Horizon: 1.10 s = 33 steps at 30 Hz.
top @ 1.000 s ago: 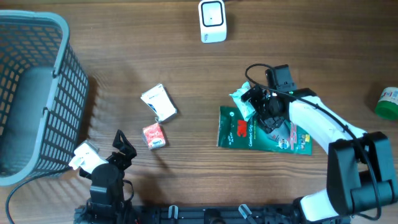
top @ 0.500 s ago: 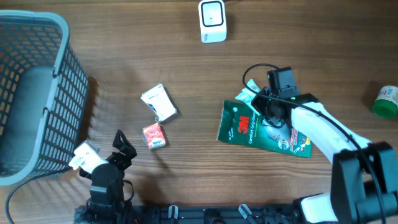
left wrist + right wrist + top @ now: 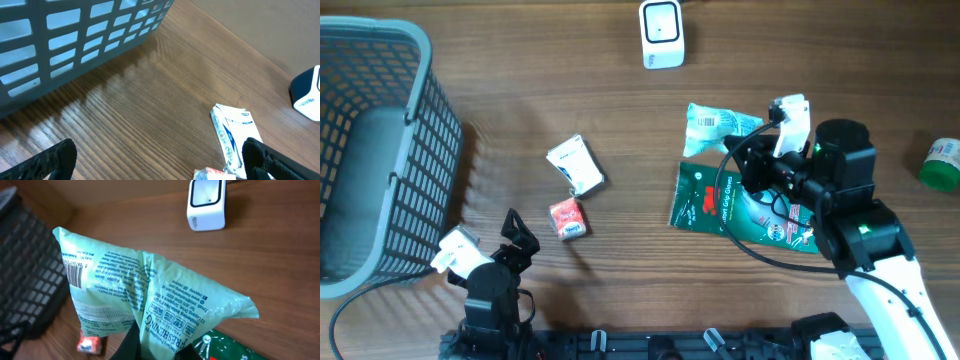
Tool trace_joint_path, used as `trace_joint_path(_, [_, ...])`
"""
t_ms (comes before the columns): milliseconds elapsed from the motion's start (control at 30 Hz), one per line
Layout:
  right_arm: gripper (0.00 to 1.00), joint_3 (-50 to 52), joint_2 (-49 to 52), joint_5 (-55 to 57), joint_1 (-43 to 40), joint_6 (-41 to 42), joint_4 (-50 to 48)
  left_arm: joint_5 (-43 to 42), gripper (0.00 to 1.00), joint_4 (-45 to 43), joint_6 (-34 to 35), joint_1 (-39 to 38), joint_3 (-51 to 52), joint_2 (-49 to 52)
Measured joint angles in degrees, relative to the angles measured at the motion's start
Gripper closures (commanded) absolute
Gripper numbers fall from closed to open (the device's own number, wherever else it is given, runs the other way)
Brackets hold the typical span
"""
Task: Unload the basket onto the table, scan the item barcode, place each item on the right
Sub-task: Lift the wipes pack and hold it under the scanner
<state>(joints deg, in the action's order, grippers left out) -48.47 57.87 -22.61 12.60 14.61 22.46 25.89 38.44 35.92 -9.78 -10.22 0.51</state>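
Note:
I should let go of the pale green packet with my right gripper on the bare table [image 3: 928, 101] just beyond the green bottle.
My right gripper [image 3: 750, 148] is shut on a pale green plastic packet [image 3: 717, 127] and holds it up off the table. In the right wrist view the packet [image 3: 145, 292] fills the middle, pinched at its lower end between the jaws [image 3: 160, 349]. Its printed side faces the camera, with a barcode [image 3: 73, 273] near its left edge. The white scanner [image 3: 661, 33] stands at the far edge of the table, also in the right wrist view [image 3: 206, 206]. My left gripper [image 3: 519, 231] rests open near the front left, nothing between its fingers [image 3: 52, 160].
A grey basket [image 3: 380, 150] stands at the left. A white sachet [image 3: 576, 165] and a small red packet [image 3: 567, 217] lie near the left gripper. A dark green 3M pack [image 3: 715, 208] lies under the right arm. A green bottle [image 3: 942, 163] is at the right edge.
The right gripper closed on the pale green packet, lifted it off the 3M pack and raised it almost straight up. The left arm stayed still.

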Motion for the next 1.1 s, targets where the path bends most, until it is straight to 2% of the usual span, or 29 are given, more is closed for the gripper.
trace_joint_path(100, [0.95,0.0,2.2,-0.1,0.6,-5.7,-0.3,0.0,0.00,0.0,0.0,0.0,0.0,0.0])
trace_joint_path(200, [0.96,0.0,5.4,4.2,0.9,-6.8,-4.9,0.0,0.00,0.0,0.0,0.0,0.0,0.0])
trace_joint_path(333, [0.95,0.0,11.3,22.3,1.1,-4.2,-12.8,0.0,0.00,0.0,0.0,0.0,0.0,0.0])
trace_joint_path(367, [0.95,0.0,15.8,31.4,2.4,-5.1,-19.9,0.0,0.00,0.0,0.0,0.0,0.0,0.0])
trace_joint_path(433, [0.95,0.3,17.5,35.5,3.8,-7.4,-22.6,0.0,0.00,0.0,0.0,0.0,0.0,0.0])
trace_joint_path(567, [0.95,0.2,28.3,47.8,11.1,-25.7,-50.9,0.0,0.00,0.0,0.0,0.0,0.0,0.0])
trace_joint_path(733, [0.95,-2.1,43.5,56.2,12.7,-51.3,-76.4,0.0,0.00,0.0,0.0,0.0,0.0,0.0])
trace_joint_path(833, [0.95,-8.8,51.2,58.7,12.7,-61.2,-78.3,0.0,0.00,0.0,0.0,0.0,0.0,0.0])
trace_joint_path(1000, [0.95,-27.4,64.8,61.7,12.8,-73.1,-79.1,0.0,0.00,0.0,0.0,0.0,0.0,0.0])
trace_joint_path(1100, [0.95,-31.8,68.8,61.7,13.3,-81.2,-79.4,0.0,0.00,0.0,0.0,0.0,0.0,0.0])
